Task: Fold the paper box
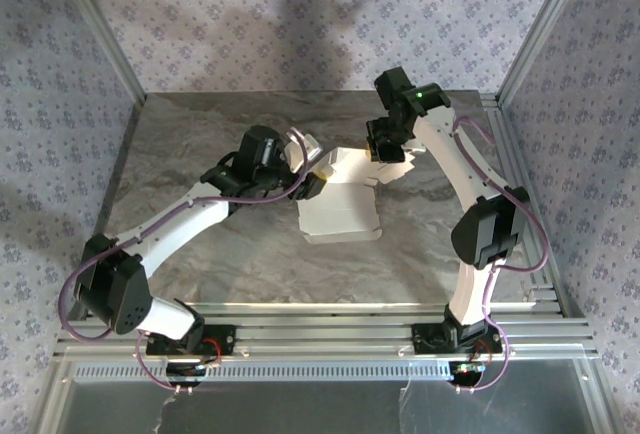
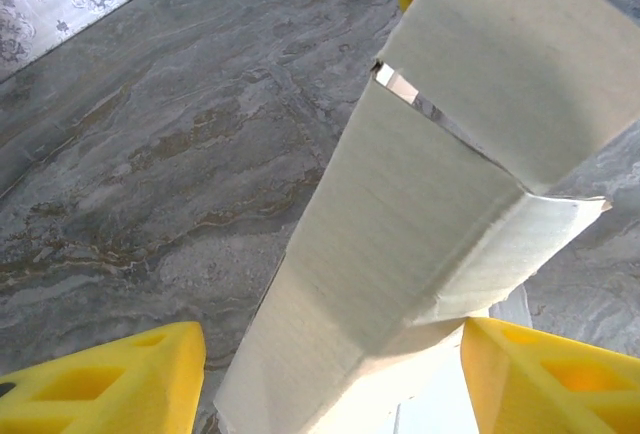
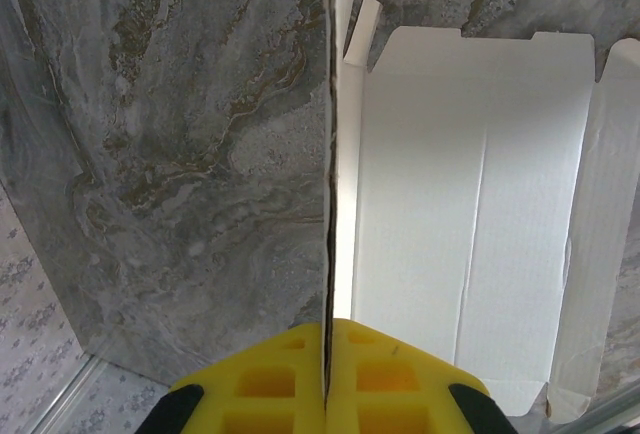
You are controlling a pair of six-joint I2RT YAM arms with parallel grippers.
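The upright side of the box slants across the left gripper's open fingers, so the robot should back that gripper off, turn the box with the right gripper, then pinch the side's top edge [image 3: 332, 154].
The paper box [image 1: 340, 209] is a white die-cut sheet, partly folded, lying mid-table with one panel flat and flaps raised at its far edge. My right gripper [image 1: 385, 149] is shut on an upright wall of it. That wall shows edge-on [image 3: 329, 154] between the closed yellow fingers [image 3: 400, 374], with the flat panel [image 3: 470, 204] to the right. My left gripper [image 1: 312, 172] is open at the sheet's far left corner. Its yellow fingers [image 2: 110, 384] stand wide apart, and a creased flap [image 2: 400, 214] runs through the gap between them, close to the right finger.
The grey marbled tabletop [image 1: 200, 144] is bare around the sheet. Aluminium frame posts and patterned walls [image 1: 60, 74] close it in on the left, right and back. A metal rail [image 1: 330, 319] runs along the near edge by the arm bases.
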